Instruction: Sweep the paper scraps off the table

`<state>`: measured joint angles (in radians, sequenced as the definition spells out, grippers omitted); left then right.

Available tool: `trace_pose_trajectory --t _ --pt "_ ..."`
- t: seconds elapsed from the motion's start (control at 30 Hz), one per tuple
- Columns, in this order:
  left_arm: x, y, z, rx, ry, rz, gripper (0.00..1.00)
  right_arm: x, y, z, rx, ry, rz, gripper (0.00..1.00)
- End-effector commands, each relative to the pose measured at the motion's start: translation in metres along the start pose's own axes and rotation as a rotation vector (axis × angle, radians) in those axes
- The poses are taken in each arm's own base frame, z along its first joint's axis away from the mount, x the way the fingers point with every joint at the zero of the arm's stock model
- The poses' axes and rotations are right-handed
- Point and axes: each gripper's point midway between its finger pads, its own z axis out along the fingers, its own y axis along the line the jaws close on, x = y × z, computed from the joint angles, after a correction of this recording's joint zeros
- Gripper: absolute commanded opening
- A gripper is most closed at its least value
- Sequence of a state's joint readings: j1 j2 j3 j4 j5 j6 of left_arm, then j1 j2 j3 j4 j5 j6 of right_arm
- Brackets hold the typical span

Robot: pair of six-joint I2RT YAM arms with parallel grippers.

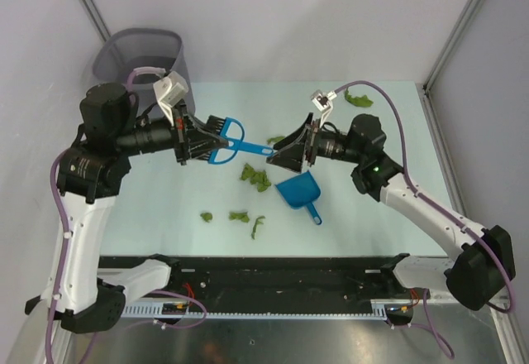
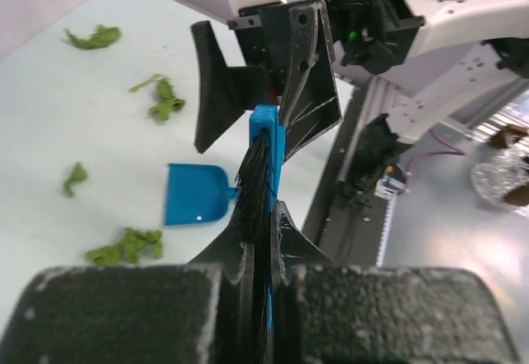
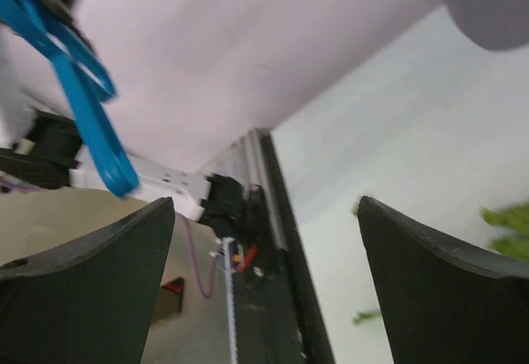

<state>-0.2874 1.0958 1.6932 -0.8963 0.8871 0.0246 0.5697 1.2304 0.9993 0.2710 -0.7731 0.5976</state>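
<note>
The robot's left gripper holds the brush by the brush's bristles, so next the right gripper takes the brush's handle (image 1: 254, 147) before the left gripper goes to the dustpan.
My left gripper (image 1: 216, 142) is shut on the blue brush (image 1: 234, 142) at its black bristle end, and holds it above the table (image 1: 388, 132). The brush's blue handle (image 3: 83, 107) points toward my right gripper (image 1: 285, 147). That gripper stands open with nothing between its fingers, and the handle end lies just outside them. In the left wrist view the bristles (image 2: 256, 178) run between my left gripper's (image 2: 266, 215) jaws. Green paper scraps (image 1: 255, 176) lie mid-table, with more scraps (image 1: 240, 215) nearer the front and one scrap (image 1: 358, 98) at the back right.
A blue dustpan (image 1: 299, 192) lies flat on the table below my right gripper, handle toward the front edge. A grey mesh wastebasket (image 1: 145, 54) stands on the table's back left corner. A black rail (image 1: 273, 273) runs along the near edge.
</note>
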Motion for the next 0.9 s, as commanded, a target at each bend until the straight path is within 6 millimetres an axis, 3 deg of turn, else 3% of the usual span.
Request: trace_pose_trajectory --t 0.0,0.07,0.1,0.23,0.3,0.4,0.5,0.57,0.63,0.7,0.8,0.83,0.87 --pt "-0.002 -0.027 -0.002 0.134 -0.021 -0.132 0.00 -0.061 0.081 0.000 -0.209 -0.267 -0.068 0.98" --pt "-0.003 -0.029 -0.004 0.156 -0.025 -0.154 0.00 -0.065 0.088 0.004 -0.239 -0.304 -0.064 0.91" --pt "-0.006 -0.030 -0.005 0.163 -0.033 -0.147 0.00 -0.065 0.103 0.005 -0.309 -0.315 -0.098 0.87" --pt "-0.013 -0.035 -0.010 0.177 -0.052 -0.140 0.00 -0.051 0.124 0.009 -0.469 -0.276 -0.125 0.75" --pt "-0.013 -0.035 -0.010 0.178 -0.055 -0.139 0.00 -0.043 0.130 0.009 -0.517 -0.253 -0.157 0.75" --pt "-0.015 -0.033 -0.011 0.165 -0.064 -0.139 0.00 -0.037 0.136 0.003 -0.543 -0.253 -0.213 0.82" --pt "-0.017 -0.035 -0.013 0.169 -0.071 -0.140 0.00 -0.039 0.142 -0.013 -0.542 -0.294 -0.272 1.00" --pt "-0.019 -0.037 -0.014 0.174 -0.076 -0.134 0.00 -0.041 0.135 -0.018 -0.489 -0.309 -0.268 1.00" --pt "-0.019 -0.039 -0.015 0.184 -0.075 -0.134 0.00 -0.055 0.135 -0.022 -0.423 -0.377 -0.290 0.98" --pt "-0.019 -0.040 -0.015 0.190 -0.077 -0.131 0.00 -0.064 0.129 -0.018 -0.375 -0.423 -0.248 0.88" --pt "-0.020 -0.042 -0.016 0.189 -0.083 -0.116 0.00 -0.072 0.123 -0.013 -0.358 -0.469 -0.170 0.55" --pt "-0.020 -0.042 -0.016 0.187 -0.083 -0.116 0.00 -0.072 0.119 -0.008 -0.347 -0.468 -0.150 0.39" --pt "-0.020 -0.043 -0.017 0.186 -0.085 -0.113 0.00 -0.070 0.117 -0.005 -0.340 -0.467 -0.142 0.38"
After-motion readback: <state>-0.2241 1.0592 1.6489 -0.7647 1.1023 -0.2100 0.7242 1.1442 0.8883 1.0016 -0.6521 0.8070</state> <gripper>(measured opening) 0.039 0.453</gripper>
